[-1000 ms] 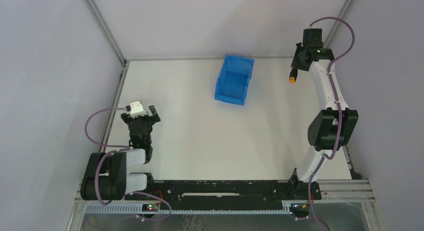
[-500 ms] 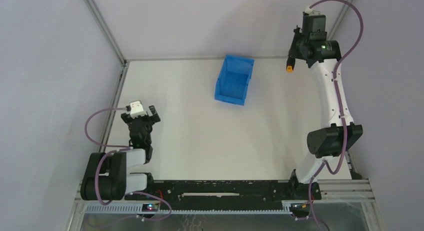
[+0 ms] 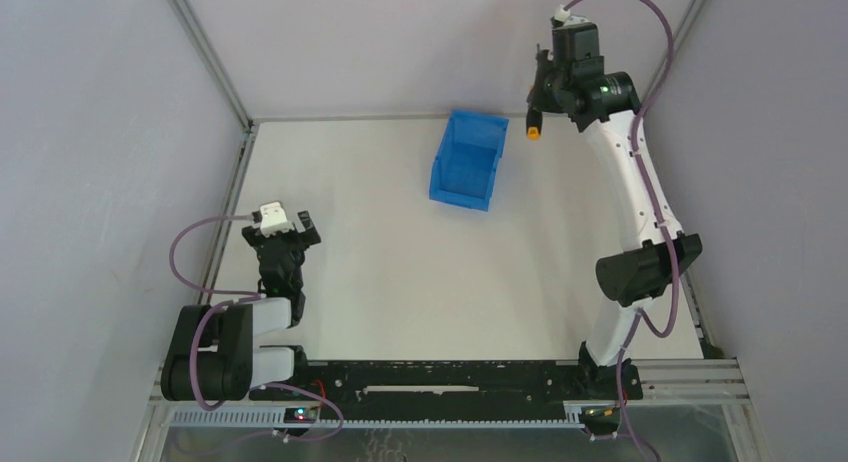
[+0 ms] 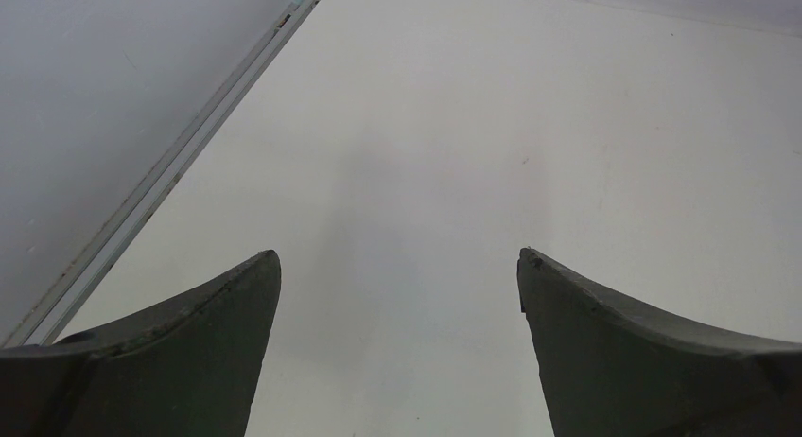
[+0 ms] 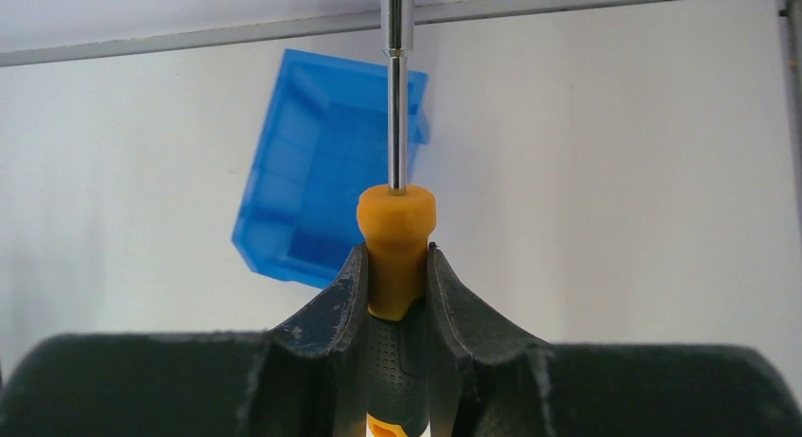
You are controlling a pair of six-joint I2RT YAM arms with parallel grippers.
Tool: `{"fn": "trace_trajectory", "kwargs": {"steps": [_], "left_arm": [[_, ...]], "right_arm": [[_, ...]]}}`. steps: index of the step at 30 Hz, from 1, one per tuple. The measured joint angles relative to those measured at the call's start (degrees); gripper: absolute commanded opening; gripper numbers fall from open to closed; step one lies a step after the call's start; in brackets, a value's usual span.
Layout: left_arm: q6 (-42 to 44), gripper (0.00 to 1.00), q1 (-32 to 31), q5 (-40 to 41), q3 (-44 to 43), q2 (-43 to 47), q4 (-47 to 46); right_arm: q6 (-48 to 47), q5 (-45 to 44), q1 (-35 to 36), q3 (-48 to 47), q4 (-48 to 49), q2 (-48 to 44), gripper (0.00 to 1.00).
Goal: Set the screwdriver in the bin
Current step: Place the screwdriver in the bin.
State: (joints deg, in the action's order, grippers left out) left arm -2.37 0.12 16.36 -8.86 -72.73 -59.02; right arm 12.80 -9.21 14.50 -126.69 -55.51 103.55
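Observation:
Next, my right gripper lets go of the screwdriver lengthwise on the middle of the blue bin's bottom (image 3: 470, 169) (image 5: 341, 177).
My right gripper (image 3: 540, 100) is raised high at the back of the table, just right of the blue bin (image 3: 468, 160). It is shut on the screwdriver (image 3: 534, 132), whose orange end hangs below it. In the right wrist view the gripper (image 5: 395, 257) clamps the orange-and-black handle of the screwdriver (image 5: 395, 224), the silver shaft points up the frame, and the bin (image 5: 322, 163) lies in the upper left, with nothing showing inside it. My left gripper (image 3: 283, 232) is open and empty near the left edge; in the left wrist view the gripper (image 4: 398, 257) shows only white table.
A metal frame rail (image 3: 400, 115) runs along the back edge of the table and another rail (image 4: 180, 163) runs along the left edge. Grey walls close in the left, back and right sides.
My right arm has swung left and further back with the screwdriver, from the back right corner to just right of the bin. The left arm has not moved.

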Motion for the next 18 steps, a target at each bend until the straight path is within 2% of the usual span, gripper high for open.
{"fn": "trace_trajectory", "kwargs": {"steps": [8,18], "left_arm": [[0.0,1.00,0.0,0.0,0.0,0.0,0.0],[0.0,1.00,0.0,0.0,0.0,0.0,0.0]], "right_arm": [[2.8,-0.2,5.6,-5.3,0.4,5.4,0.14],[5.0,-0.2,10.4,-5.9,5.3,8.1,0.12]]}}
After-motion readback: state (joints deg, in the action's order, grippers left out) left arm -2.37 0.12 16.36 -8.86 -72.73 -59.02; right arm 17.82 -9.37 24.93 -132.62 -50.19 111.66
